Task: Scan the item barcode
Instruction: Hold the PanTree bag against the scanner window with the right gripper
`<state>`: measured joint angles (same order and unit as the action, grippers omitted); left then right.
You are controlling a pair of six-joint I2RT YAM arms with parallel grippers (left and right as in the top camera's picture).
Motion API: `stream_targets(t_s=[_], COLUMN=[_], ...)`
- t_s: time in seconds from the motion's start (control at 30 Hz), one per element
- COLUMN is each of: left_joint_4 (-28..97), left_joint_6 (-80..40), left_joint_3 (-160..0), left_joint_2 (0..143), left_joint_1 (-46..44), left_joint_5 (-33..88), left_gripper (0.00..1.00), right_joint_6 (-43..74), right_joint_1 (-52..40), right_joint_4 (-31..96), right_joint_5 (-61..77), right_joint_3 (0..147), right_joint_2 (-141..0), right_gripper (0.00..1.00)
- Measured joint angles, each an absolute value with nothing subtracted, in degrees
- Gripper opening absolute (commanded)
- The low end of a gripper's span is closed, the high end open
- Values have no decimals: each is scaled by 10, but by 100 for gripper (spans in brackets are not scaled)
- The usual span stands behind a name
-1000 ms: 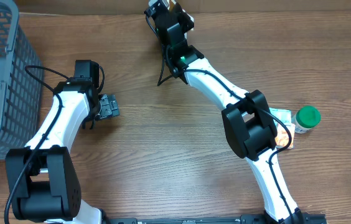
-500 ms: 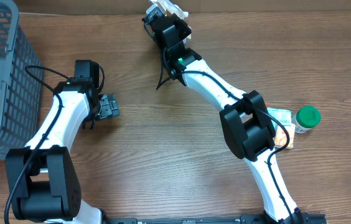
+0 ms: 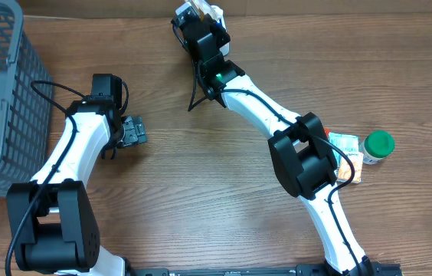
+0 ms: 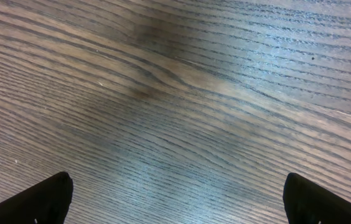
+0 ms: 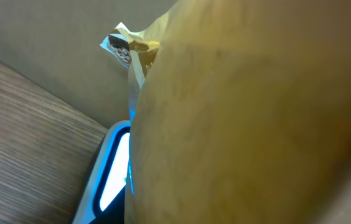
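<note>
I should use my right gripper to release the yellow-tan packet on the wood [image 3: 313, 136], close beside the small orange-green packet.
A yellow-tan packet [image 5: 250, 118] fills most of the right wrist view, with a crinkled printed corner at its top. It hides the fingers of my right gripper [image 3: 194, 21], which is shut on it at the table's back edge. Just left of the packet, a scanner [image 5: 110, 177] with a blue-lit window faces it at close range. In the overhead view a sliver of the packet [image 3: 186, 11] shows at the gripper's tip. My left gripper [image 3: 133, 132] hovers over bare wood at mid-left, wide open, with nothing between its fingertips [image 4: 42, 200].
A grey mesh basket [image 3: 1, 84] stands at the far left. A green-lidded jar [image 3: 377, 146] and a small orange-green packet [image 3: 348, 147] lie at the right beside the right arm's elbow. A black cable [image 3: 198, 90] hangs below the right wrist.
My right gripper has moved a little left along the back edge with the packet. The left arm has not moved.
</note>
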<state>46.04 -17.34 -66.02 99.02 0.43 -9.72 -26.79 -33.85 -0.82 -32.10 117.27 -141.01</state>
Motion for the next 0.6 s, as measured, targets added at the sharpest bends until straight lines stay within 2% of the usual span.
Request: stream_targets(t_s=[0.3, 0.6], left_joint_4=[460, 460], left_joint_6=[-173, -173], left_joint_3=[-660, -660], left_joint_2=[990, 990], left_joint_1=[4, 4], left_joint_5=[-97, -97], left_gripper=[100, 100], right_joint_6=[-171, -144], right_joint_1=[-338, -338], right_joint_4=[17, 17], right_joint_5=[-313, -304], right_joint_3=[1173, 1173], right_joint_2=[-1410, -1410], right_gripper=[3, 3])
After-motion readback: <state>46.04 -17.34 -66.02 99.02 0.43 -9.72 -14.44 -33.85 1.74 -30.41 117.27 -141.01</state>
